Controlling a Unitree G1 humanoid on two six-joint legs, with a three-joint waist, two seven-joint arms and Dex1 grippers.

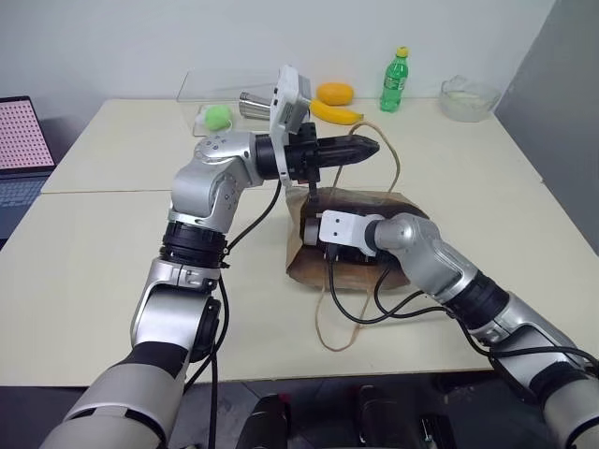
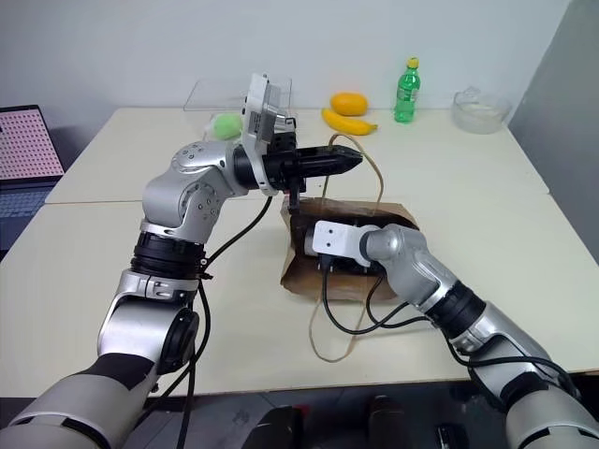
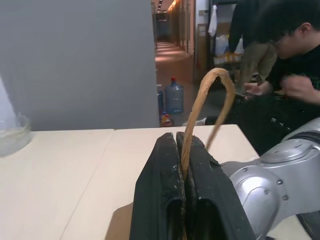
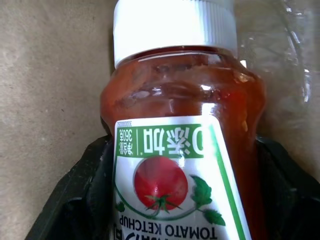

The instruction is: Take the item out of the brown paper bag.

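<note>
Next, my right gripper lets go of the red ketchup bottle on the bare table (image 1: 466, 227) between the brown paper bag and the grey wall.
The brown paper bag (image 1: 397, 200) lies creased on the table's middle. My left gripper (image 1: 371, 147) hovers above it, shut on one thin tan loop handle (image 3: 210, 85), which it holds lifted. The other handle (image 1: 329, 323) trails toward the table's front edge. My right gripper (image 4: 180, 150) reaches into the bag's mouth. Its black fingers (image 4: 95, 170) hug both sides of the item (image 4: 175, 95), a red ketchup bottle with a white cap, inside the bag.
Along the table's far edge stand a green bottle (image 1: 396, 79), a banana (image 1: 335, 112), an orange fruit (image 1: 335, 92), a green ball (image 1: 217, 116), a clear plastic box (image 1: 211, 86) and a glass bowl (image 1: 468, 96). A laptop (image 1: 19, 150) sits at far left. A person (image 3: 290, 50) is beyond the table.
</note>
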